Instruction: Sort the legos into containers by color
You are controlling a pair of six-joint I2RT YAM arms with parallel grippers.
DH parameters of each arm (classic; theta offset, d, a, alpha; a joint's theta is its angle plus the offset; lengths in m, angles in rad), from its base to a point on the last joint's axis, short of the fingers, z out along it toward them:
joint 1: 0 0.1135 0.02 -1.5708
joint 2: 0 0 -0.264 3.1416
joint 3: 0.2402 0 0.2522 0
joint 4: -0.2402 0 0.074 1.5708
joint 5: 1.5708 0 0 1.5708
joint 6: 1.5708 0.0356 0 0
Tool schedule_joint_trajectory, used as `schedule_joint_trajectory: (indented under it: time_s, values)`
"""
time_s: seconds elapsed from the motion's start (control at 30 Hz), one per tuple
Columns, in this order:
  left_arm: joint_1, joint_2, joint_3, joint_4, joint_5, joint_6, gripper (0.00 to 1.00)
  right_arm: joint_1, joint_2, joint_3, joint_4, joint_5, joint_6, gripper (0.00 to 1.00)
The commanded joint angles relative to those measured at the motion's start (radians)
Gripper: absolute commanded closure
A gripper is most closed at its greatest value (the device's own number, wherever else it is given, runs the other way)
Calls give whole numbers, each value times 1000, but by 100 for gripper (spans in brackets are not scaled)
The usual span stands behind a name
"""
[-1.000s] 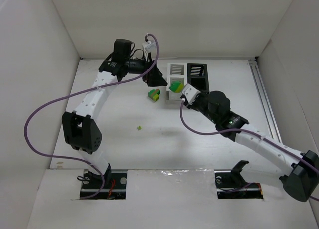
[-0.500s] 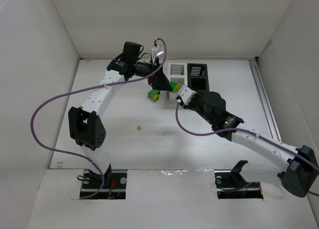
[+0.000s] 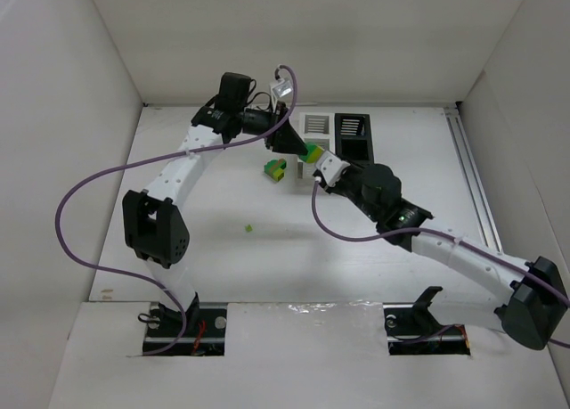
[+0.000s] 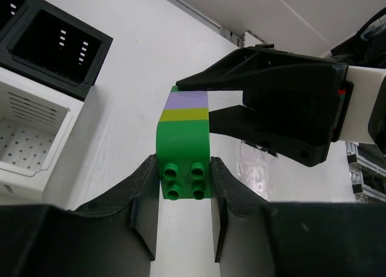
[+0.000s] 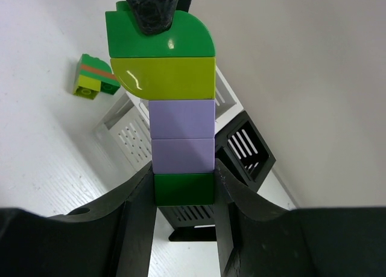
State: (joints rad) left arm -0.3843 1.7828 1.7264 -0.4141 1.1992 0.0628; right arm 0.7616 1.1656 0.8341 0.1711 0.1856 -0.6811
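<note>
My right gripper needs to release the dark green brick, setting it free inside the far compartment of the black bins (image 3: 356,131) (image 5: 252,159).
A stack of legos (image 3: 311,151) hangs in the air between both grippers, over the white containers. From one end it runs rounded green (image 5: 160,35), yellow-green, two lavender bricks (image 5: 182,135), then dark green. My left gripper (image 4: 184,168) is shut on the rounded green end (image 4: 183,150), its fingers touching both sides. My right gripper (image 5: 184,180) is shut on the dark green brick at the opposite end. A second small stack (image 3: 275,168), green and yellow-green with an orange-brown layer, lies on the table to the left.
A tiny yellow-green piece (image 3: 249,227) lies alone mid-table. The white bins (image 5: 129,132) and black bins (image 5: 244,150) sit right under and behind the held stack. White walls enclose the table on the left, back and right.
My left gripper moved right to the stack held by the right gripper and closed from wide open onto its green end. The right arm shifted slightly left.
</note>
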Motion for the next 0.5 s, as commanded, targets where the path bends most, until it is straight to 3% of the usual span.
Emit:
schedule_joint_trajectory:
  time_s: [0.0, 0.1, 0.27, 0.47]
  values:
    - [-1, -46, -19, 49, 36, 5, 84, 12, 2, 23, 80, 23, 3, 100]
    - [-1, -46, -28, 49, 36, 5, 99, 12, -7, 4, 91, 52, 3, 100]
    - [45, -114, -146, 306, 45, -179, 100, 12, -44, -35, 91, 77, 12, 100]
    - [84, -135, -159, 328, 45, -213, 100, 12, -121, -116, 91, 87, 12, 100]
